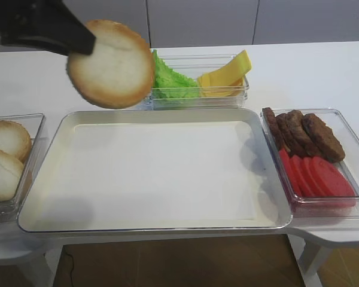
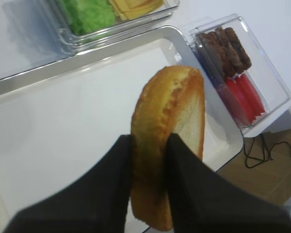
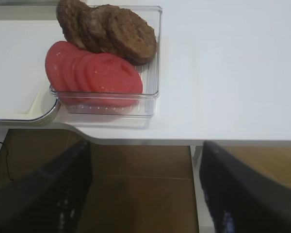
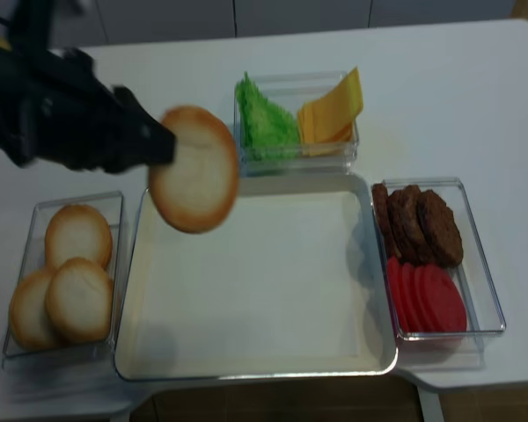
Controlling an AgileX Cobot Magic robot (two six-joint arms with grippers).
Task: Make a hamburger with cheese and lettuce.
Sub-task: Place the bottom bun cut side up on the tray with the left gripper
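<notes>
My left gripper is to release the bun half so that it will lie flat on the middle of the white tray [image 4: 260,285] [image 2: 106,135].
My left gripper [image 1: 87,45] is shut on a hamburger bun half [image 1: 111,64], held on edge in the air above the far left of the white tray [image 1: 78,122]; it also shows in the left wrist view [image 2: 169,141] and the second high view [image 4: 194,169]. The lettuce [image 1: 172,81] and the cheese [image 1: 227,75] lie in a clear box behind the tray. My right gripper [image 3: 145,194] is open and empty, off the table's front right edge, above the floor; it is out of both high views.
More bun halves [image 1: 6,156] lie in a clear box left of the tray. A clear box at the right holds meat patties [image 1: 305,133] and tomato slices [image 1: 316,176]. The tray [image 4: 246,290] holds nothing.
</notes>
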